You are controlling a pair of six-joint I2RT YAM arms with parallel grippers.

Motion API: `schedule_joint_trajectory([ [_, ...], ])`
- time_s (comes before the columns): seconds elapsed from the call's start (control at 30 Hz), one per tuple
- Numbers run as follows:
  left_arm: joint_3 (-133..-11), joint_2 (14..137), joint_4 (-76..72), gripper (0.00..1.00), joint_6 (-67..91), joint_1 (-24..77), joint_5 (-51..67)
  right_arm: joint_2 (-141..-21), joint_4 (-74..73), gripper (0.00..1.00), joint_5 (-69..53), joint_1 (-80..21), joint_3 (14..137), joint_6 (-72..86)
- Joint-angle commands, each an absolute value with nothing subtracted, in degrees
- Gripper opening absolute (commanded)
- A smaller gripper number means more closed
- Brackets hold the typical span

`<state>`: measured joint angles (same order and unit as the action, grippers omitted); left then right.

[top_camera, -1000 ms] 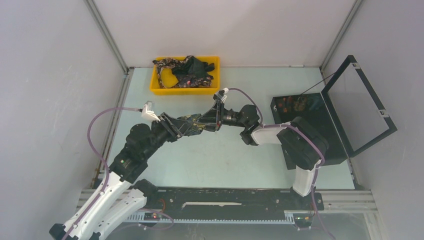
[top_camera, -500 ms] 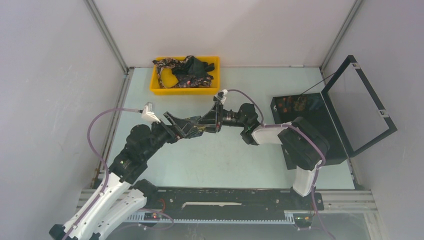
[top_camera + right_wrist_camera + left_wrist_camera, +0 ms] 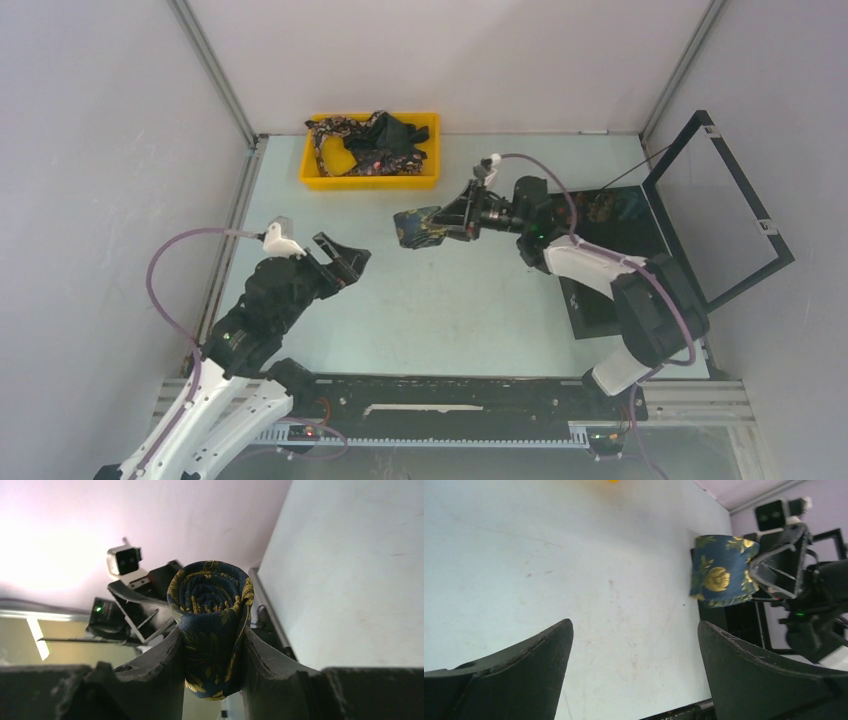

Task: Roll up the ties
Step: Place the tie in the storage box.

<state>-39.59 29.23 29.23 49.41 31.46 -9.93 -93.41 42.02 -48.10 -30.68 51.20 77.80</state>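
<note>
The robot's right gripper should release the rolled tie in the black box's table-side compartment (image 3: 576,241) next to the patterned things at the far end.
A rolled tie (image 3: 412,228), dark navy with gold leaves, hangs above the middle of the table. My right gripper (image 3: 443,225) is shut on it; in the right wrist view the spiral end of the rolled tie (image 3: 210,600) sticks out between the two fingers of the right gripper (image 3: 212,631). My left gripper (image 3: 340,262) stands wide open to the left of it, apart, with nothing inside. From the left wrist view the left gripper (image 3: 635,624) faces bare table, the rolled tie (image 3: 719,577) ahead at the upper right. More ties (image 3: 375,143) lie tangled in the yellow tray (image 3: 370,181).
A black hinged box (image 3: 600,300) sits at the right with its lid frame (image 3: 725,200) raised; small patterned things (image 3: 598,207) lie in its far end. Grey walls close in the left, back and right. A metal rail runs along the near edge.
My left gripper opened, let go of the rolled tie and drew back toward the near left. My right gripper carried the roll to the right, away from the left one.
</note>
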Motion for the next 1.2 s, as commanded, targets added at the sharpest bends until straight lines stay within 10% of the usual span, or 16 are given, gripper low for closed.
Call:
schedule_joint_trajectory([
  [0.0, -46.97, 29.16, 40.26, 1.0, 44.0, 31.29, -17.4, -85.99, 20.2, 0.0, -48.01, -24.35, 53.59, 60.94],
  [0.37, -57.11, 30.61, 53.76, 1.0, 31.87, 31.3, -26.33, -75.97, -26.93, 0.0, -32.78, -2.98, 65.57, 26.31],
  [1.17, -44.5, 21.6, 48.69, 1.0, 29.01, 31.38, -32.94, -87.61, -35.38, 0.0, -4.79, 5.41, 69.71, -1.68],
])
